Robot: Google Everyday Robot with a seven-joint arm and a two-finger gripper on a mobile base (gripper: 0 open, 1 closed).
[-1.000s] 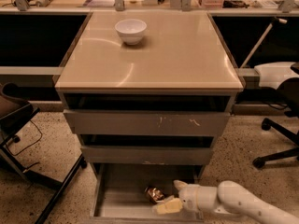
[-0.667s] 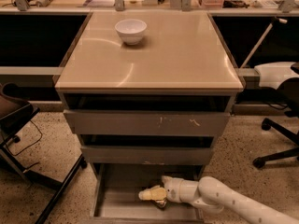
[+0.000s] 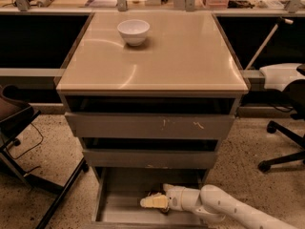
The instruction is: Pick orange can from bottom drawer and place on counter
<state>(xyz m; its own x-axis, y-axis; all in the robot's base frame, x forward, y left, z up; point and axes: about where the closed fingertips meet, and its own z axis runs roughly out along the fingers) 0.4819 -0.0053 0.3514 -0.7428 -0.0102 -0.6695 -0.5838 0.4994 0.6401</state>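
Observation:
The robot's gripper should next close on the side of the orange can (image 3: 156, 192) that lies in the bottom drawer.
The bottom drawer (image 3: 119, 209) is pulled out at the foot of the grey cabinet. My gripper (image 3: 147, 202) reaches into it from the right, low over the drawer floor, on a white arm (image 3: 224, 206). The orange can (image 3: 155, 194) lies right at the gripper and is mostly hidden by it; only a small dark sliver shows above the cream finger. Whether the can is touched I cannot tell. The beige counter (image 3: 190, 56) tops the cabinet, high above the gripper.
A white bowl (image 3: 133, 31) stands on the counter at the back left. Two upper drawers (image 3: 147, 125) stick out slightly above the bottom one. A dark chair frame (image 3: 28, 142) stands left of the cabinet, an office chair base (image 3: 283, 144) to the right.
My gripper has moved left along the bottom drawer to the can and now covers most of it. The arm reaches further in.

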